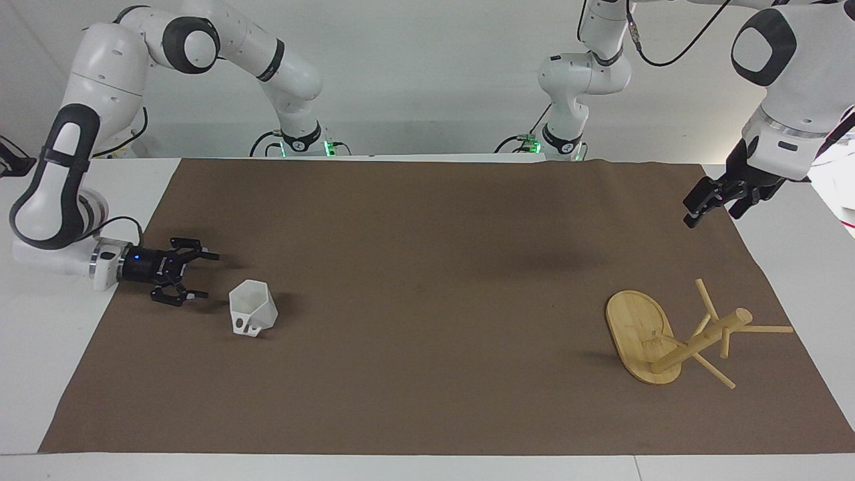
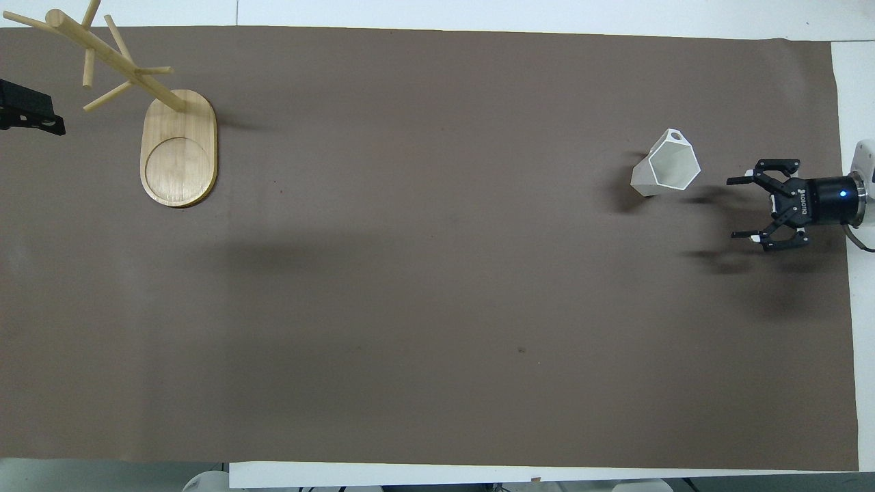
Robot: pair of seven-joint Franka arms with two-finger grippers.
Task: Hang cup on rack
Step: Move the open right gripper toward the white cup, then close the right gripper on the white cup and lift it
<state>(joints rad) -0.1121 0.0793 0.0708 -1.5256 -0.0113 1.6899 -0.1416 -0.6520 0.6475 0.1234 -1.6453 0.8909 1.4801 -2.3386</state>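
I move my right gripper to the white faceted cup next and close it around the cup's body (image 2: 649, 175), just below its hexagonal rim.
The white faceted cup (image 1: 252, 308) stands on the brown mat (image 1: 427, 280) toward the right arm's end of the table, its hexagonal rim up and its small handle low on one side; the overhead view shows it too (image 2: 666, 164). My right gripper (image 1: 208, 274) is open and empty. It lies level, low over the mat, pointing at the cup with a short gap between them (image 2: 733, 208). The bamboo rack (image 1: 695, 341) stands on its oval base toward the left arm's end (image 2: 178, 147). My left gripper (image 1: 698, 208) hangs in the air over the mat's edge near the rack (image 2: 27, 116).
The brown mat (image 2: 437, 307) covers most of the white table (image 1: 60, 347). Both arm bases stand at the table's robot end. Nothing else lies on the mat.
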